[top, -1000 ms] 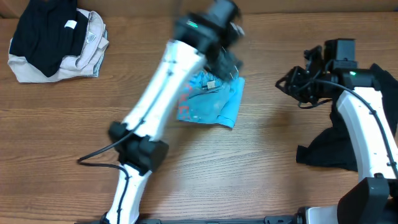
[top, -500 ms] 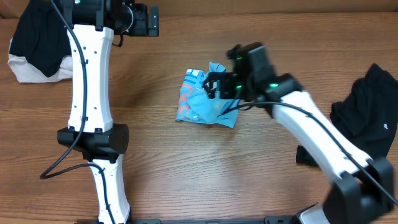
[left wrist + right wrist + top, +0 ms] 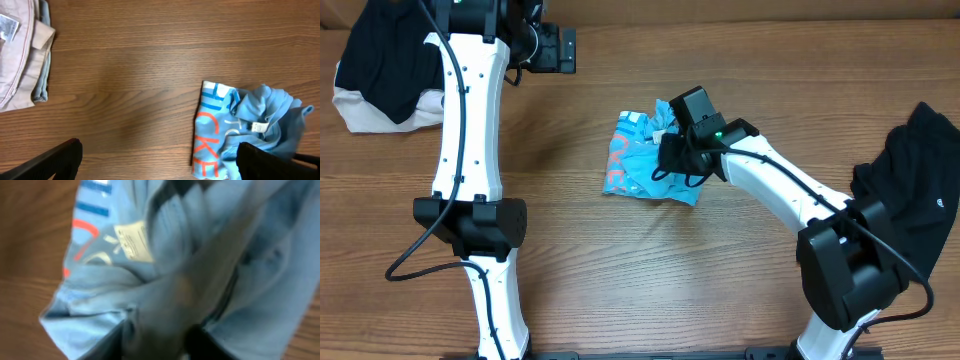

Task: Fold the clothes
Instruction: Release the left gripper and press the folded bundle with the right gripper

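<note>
The light blue T-shirt is lying bunched over its own lettering, so my right gripper needs to let go of this fold, grab the covering layer [image 3: 646,170] and pull it open.
The light blue T-shirt [image 3: 640,165] with pink-red lettering lies crumpled at the table's middle; it also shows in the left wrist view [image 3: 235,125] with its white tag up. My right gripper [image 3: 670,160] is down on the shirt's right part. In the blurred right wrist view its fingers [image 3: 162,337] are close together with a fold of the blue fabric [image 3: 150,255] between them. My left gripper [image 3: 548,48] is raised at the back left, away from the shirt, open and empty [image 3: 157,160].
A black and beige pile of clothes [image 3: 380,85] sits at the back left; its beige folded edge shows in the left wrist view [image 3: 22,55]. A black garment [image 3: 910,195] lies at the right edge. Bare wood surrounds the shirt.
My left arm swung off the shirt to the back left a second ago and has held there. My right arm came in from the right and dropped onto the shirt.
</note>
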{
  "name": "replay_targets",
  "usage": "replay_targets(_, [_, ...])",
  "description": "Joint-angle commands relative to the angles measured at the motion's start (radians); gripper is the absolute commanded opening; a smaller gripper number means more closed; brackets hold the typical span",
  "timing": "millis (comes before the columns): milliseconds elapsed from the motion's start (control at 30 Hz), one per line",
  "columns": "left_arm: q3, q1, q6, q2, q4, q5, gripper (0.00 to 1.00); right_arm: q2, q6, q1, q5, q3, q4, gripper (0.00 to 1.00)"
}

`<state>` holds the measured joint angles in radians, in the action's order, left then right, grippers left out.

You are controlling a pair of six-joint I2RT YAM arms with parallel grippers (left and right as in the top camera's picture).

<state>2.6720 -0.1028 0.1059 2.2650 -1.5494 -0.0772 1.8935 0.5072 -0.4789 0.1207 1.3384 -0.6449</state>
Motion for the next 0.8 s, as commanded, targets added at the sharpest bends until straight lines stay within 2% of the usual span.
replay_targets(0, [-0.001,0.004,0.01,-0.002,0.003,0.01,1.0,-0.025,0.034,0.023,-0.029,0.014,-0.031,0.18])
replay_targets(100, [-0.001,0.004,0.01,-0.002,0.005,0.01,1.0,-0.041,0.043,0.051,-0.034,0.06,-0.13,0.13])
replay_targets(267, [-0.001,0.004,0.01,-0.002,0.005,0.009,1.0,-0.064,0.037,0.116,-0.034,0.133,-0.335,0.13])
replay_targets(400, [-0.001,0.004,0.002,-0.002,0.005,0.009,1.0,-0.055,-0.014,0.164,-0.035,0.115,-0.449,0.35])
replay_targets(433, [-0.002,0.004,0.002,-0.002,0.005,0.01,1.0,-0.051,-0.023,0.173,-0.038,0.102,-0.467,0.46])
replay_targets(467, [-0.002,0.004,0.002,-0.002,0.005,0.01,1.0,-0.051,-0.026,0.181,-0.047,0.082,-0.48,0.62])
replay_targets(500, [-0.002,0.004,0.002,-0.002,0.005,0.01,1.0,-0.051,-0.026,0.186,-0.058,0.064,-0.484,0.73])
replay_targets(567, [-0.002,0.004,0.002,-0.001,0.005,0.01,1.0,-0.051,-0.03,0.194,-0.072,0.047,-0.49,0.84])
replay_targets(633, [-0.002,0.004,0.0,-0.001,0.006,0.01,1.0,-0.052,-0.05,0.199,-0.067,0.046,-0.489,0.9])
replay_targets(767, [-0.002,0.005,-0.017,-0.001,0.006,0.011,1.0,-0.077,-0.107,0.193,-0.031,0.099,-0.492,0.88])
